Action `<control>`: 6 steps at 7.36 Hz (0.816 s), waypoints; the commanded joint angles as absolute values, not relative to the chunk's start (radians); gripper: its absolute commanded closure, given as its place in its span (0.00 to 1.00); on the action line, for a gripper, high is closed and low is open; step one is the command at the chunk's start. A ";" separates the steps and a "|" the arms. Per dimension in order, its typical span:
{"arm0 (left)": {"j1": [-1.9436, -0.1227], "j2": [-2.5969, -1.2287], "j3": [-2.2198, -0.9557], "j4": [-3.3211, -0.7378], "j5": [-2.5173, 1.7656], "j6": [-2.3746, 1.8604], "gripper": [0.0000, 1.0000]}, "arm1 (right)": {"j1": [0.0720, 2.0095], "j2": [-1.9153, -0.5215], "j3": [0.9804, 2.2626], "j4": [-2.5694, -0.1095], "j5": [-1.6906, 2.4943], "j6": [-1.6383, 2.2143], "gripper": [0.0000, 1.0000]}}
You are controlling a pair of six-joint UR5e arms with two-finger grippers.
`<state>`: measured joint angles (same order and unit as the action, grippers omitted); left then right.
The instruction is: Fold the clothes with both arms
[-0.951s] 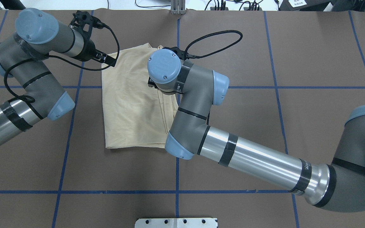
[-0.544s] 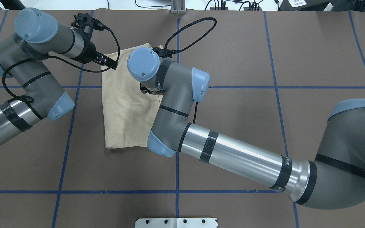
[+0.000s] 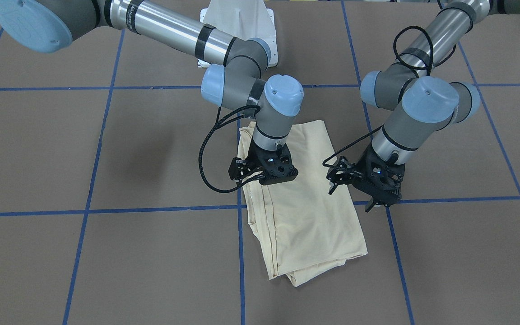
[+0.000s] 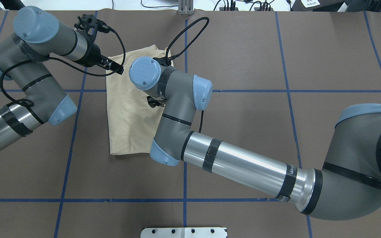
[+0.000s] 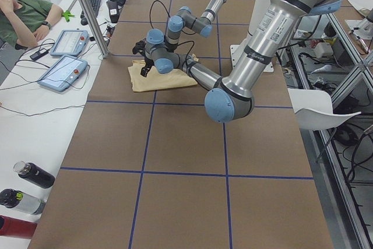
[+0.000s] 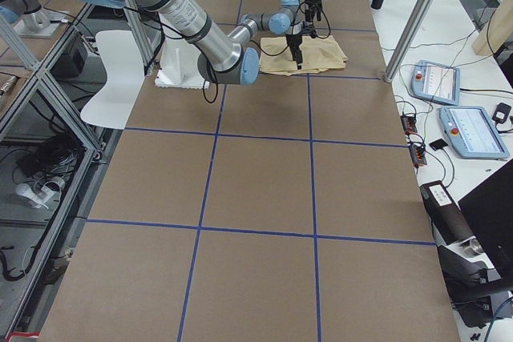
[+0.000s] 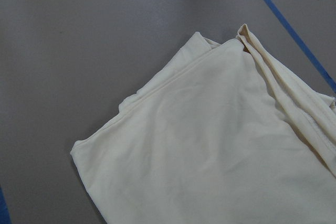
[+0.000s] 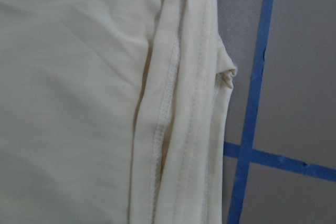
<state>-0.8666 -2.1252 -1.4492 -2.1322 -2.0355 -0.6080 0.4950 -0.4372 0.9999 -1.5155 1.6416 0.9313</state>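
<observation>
Next, my left gripper grips the shirt's corner (image 3: 320, 124) at the shirt's end toward the white pedestal base, opposite its layered edge.
The pale cream-yellow shirt (image 4: 127, 109) lies folded into a long flat rectangle on the brown table; its print and label are hidden. It also shows in the front view (image 3: 305, 212) and in both wrist views (image 7: 210, 145) (image 8: 68, 103). My left gripper (image 4: 115, 67) hovers at the shirt's far left corner, fingers apart and empty; the front view (image 3: 373, 203) shows it beside the cloth's edge. My right gripper (image 3: 271, 178) points down, low over the shirt's layered edge. Its fingertips are hidden under the wrist, so I cannot tell its state.
Blue tape lines (image 4: 185, 172) grid the table. The white pedestal base (image 3: 237, 22) stands behind the shirt. A metal plate (image 4: 184, 232) sits at the near edge. An operator (image 5: 26, 13), control tablets (image 5: 64, 42) and bottles (image 5: 32, 174) are beside the table's far side.
My right arm has shifted slightly and come down lower, still over the shirt's layered edge. My left gripper has stayed at the far left corner. The shirt has not visibly moved.
</observation>
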 commanded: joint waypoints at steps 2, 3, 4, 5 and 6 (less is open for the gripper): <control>-0.867 -2.125 -1.450 -2.132 -2.037 -0.607 0.00 | 0.489 -0.437 0.985 -1.517 1.641 0.914 0.01; -0.867 -2.125 -1.450 -2.132 -2.037 -0.607 0.00 | 0.489 -0.437 0.985 -1.517 1.635 0.911 0.01; -0.867 -2.125 -1.450 -2.132 -2.037 -0.607 0.00 | 0.489 -0.436 0.985 -1.555 1.625 0.875 0.01; -0.867 -2.125 -1.451 -2.132 -2.036 -0.607 0.00 | 0.494 -0.437 0.988 -1.575 1.611 0.855 0.01; -0.867 -2.125 -1.451 -2.132 -2.036 -0.607 0.00 | 0.495 -0.439 0.989 -1.598 1.602 0.836 0.01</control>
<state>-0.8667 -2.1246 -1.4506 -2.1322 -2.0361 -0.6075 0.4928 -0.4373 0.9871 -1.5697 1.6145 0.8611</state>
